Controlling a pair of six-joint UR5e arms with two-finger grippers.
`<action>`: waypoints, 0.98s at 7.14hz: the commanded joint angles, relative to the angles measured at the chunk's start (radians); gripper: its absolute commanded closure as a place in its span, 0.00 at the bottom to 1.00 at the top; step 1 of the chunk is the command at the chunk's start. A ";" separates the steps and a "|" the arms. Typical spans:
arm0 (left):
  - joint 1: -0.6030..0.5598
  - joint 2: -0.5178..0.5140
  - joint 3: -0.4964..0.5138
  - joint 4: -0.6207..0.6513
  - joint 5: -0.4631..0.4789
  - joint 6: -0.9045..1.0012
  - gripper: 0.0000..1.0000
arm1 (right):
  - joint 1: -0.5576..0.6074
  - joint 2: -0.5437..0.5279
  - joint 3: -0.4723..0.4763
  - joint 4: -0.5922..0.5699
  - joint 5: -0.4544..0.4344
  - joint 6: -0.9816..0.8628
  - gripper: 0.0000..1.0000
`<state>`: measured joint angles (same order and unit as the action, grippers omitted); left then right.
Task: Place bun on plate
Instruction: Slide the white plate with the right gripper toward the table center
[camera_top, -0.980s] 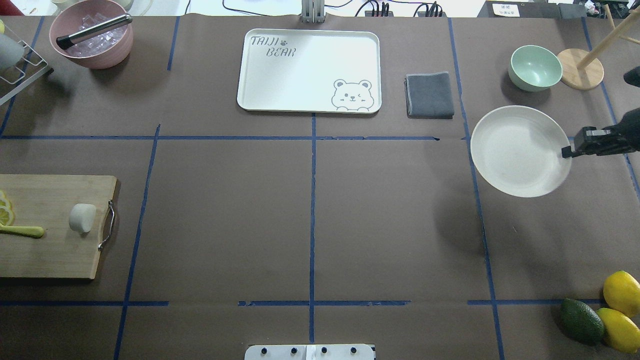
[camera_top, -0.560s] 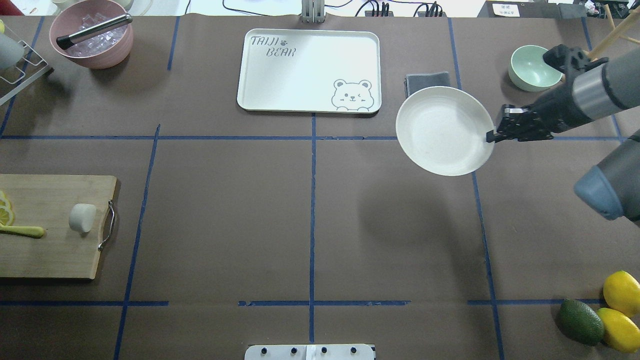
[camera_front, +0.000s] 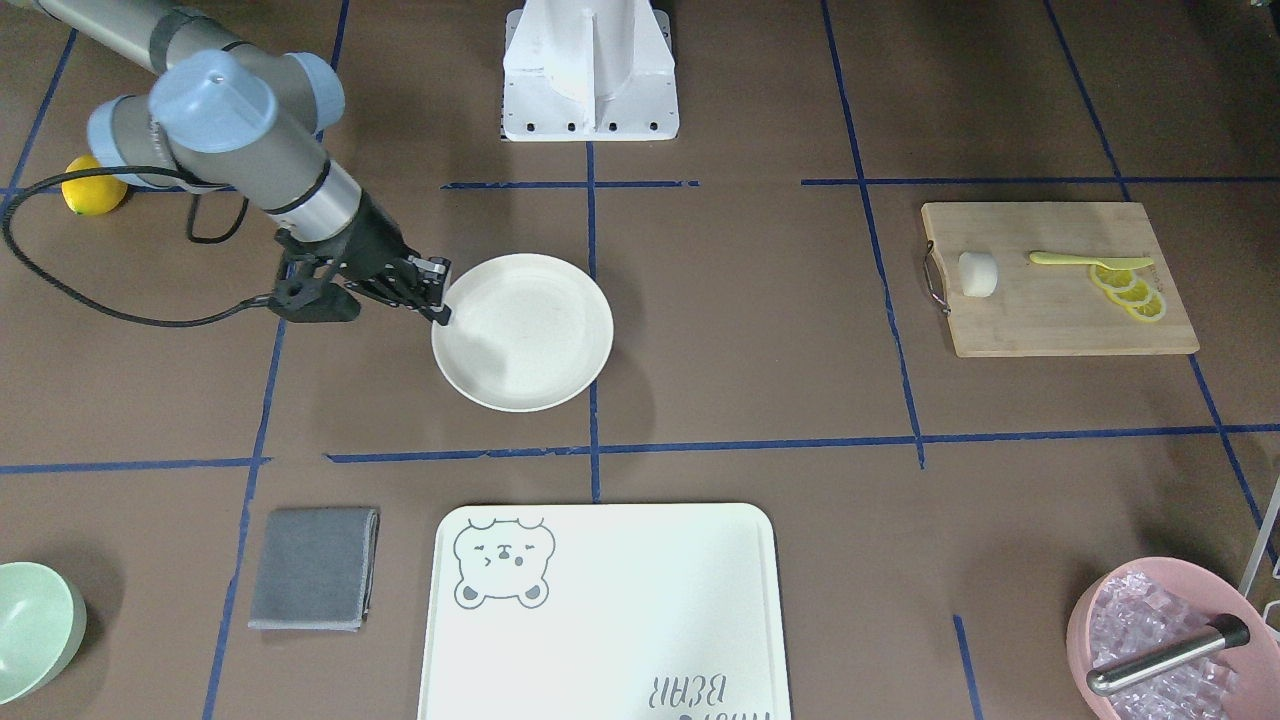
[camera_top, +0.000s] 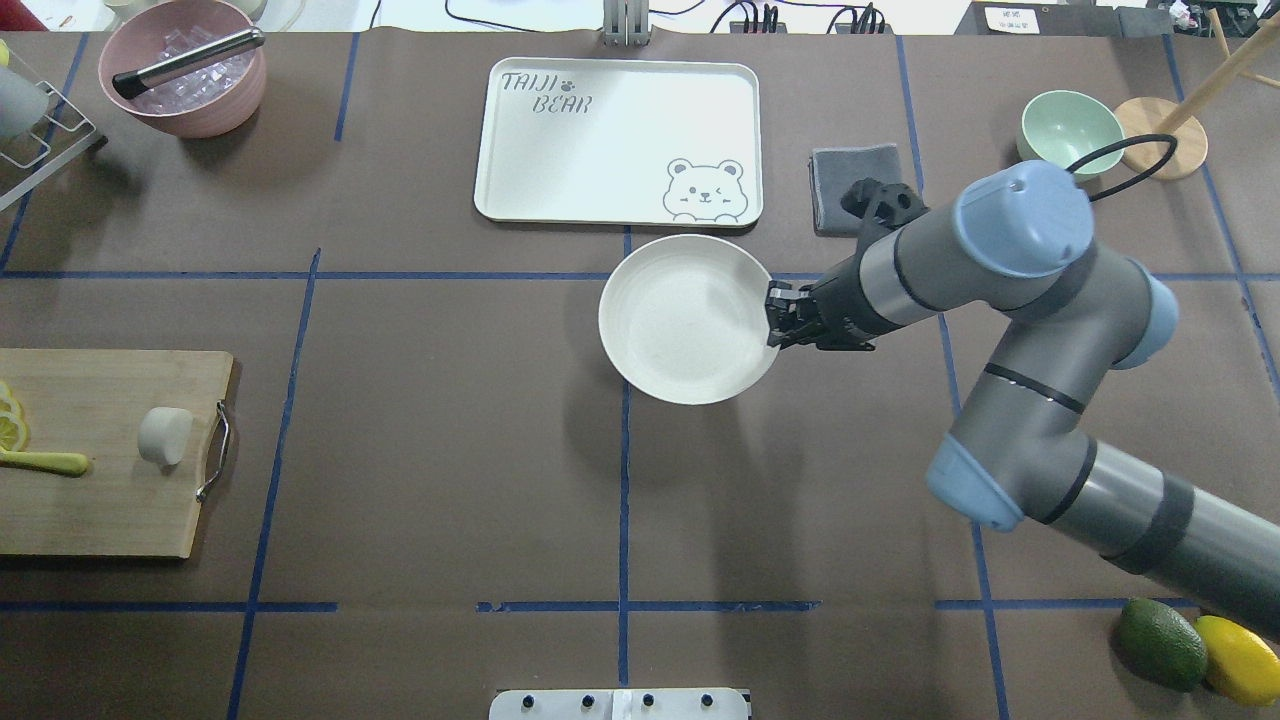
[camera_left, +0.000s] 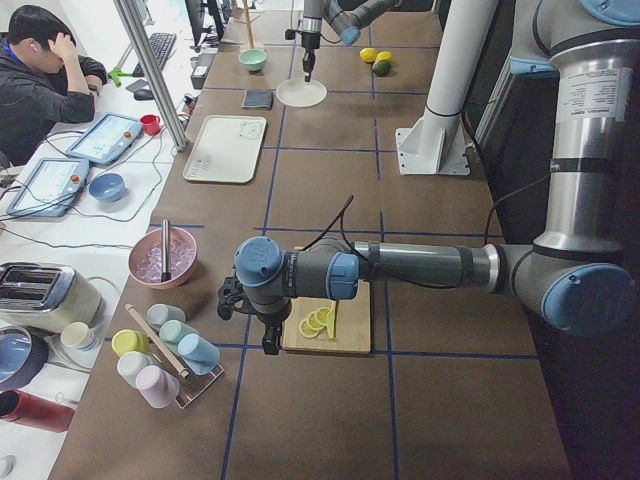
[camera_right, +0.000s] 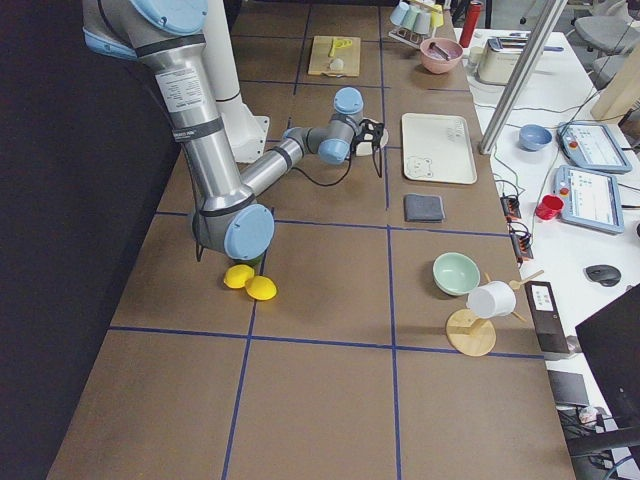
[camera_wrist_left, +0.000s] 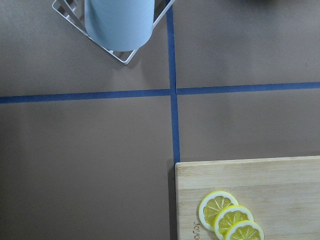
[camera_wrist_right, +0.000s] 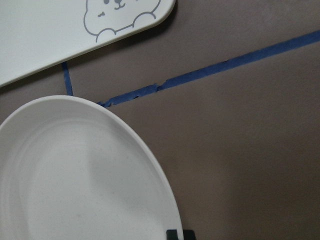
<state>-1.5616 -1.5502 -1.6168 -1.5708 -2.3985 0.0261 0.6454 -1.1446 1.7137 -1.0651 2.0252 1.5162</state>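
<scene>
My right gripper is going to let go of the cream plate so that it rests across the blue tape running to the bear-print tray (camera_front: 588, 325).
The small white bun (camera_top: 165, 435) (camera_front: 978, 273) lies on a wooden cutting board (camera_top: 100, 500) (camera_front: 1050, 320) at the table's left end. The round cream plate (camera_top: 685, 320) (camera_front: 525, 330) (camera_wrist_right: 75, 175) is held in the air above the table's middle, just in front of the bear-print tray. My right gripper (camera_top: 772, 325) (camera_front: 443, 305) is shut on the plate's right rim. My left gripper (camera_left: 270, 345) shows only in the exterior left view, hanging past the board's outer end near the lemon slices (camera_wrist_left: 230, 220). I cannot tell whether it is open or shut.
A bear-print tray (camera_top: 620, 140) lies behind the plate, with a grey cloth (camera_top: 850, 180) and a green bowl (camera_top: 1070, 135) to its right. A pink bowl of ice (camera_top: 185, 70) stands far left. An avocado (camera_top: 1160, 640) and two lemons (camera_top: 1240, 660) lie near right. A cup rack (camera_wrist_left: 117, 20) stands beside the board.
My right arm has carried the plate leftward from the table's right side to the middle, in front of the tray. The bun has not moved.
</scene>
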 joint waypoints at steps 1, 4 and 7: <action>0.000 0.001 0.000 0.000 0.001 0.000 0.00 | -0.075 0.051 -0.048 -0.024 -0.081 0.036 1.00; 0.000 0.001 0.000 0.000 -0.001 0.000 0.00 | -0.101 0.051 -0.065 -0.024 -0.089 0.036 0.99; 0.000 0.001 0.003 0.000 -0.001 0.000 0.00 | -0.118 0.055 -0.063 -0.024 -0.103 0.036 0.95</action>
<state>-1.5616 -1.5493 -1.6150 -1.5708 -2.3991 0.0261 0.5334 -1.0919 1.6499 -1.0891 1.9291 1.5524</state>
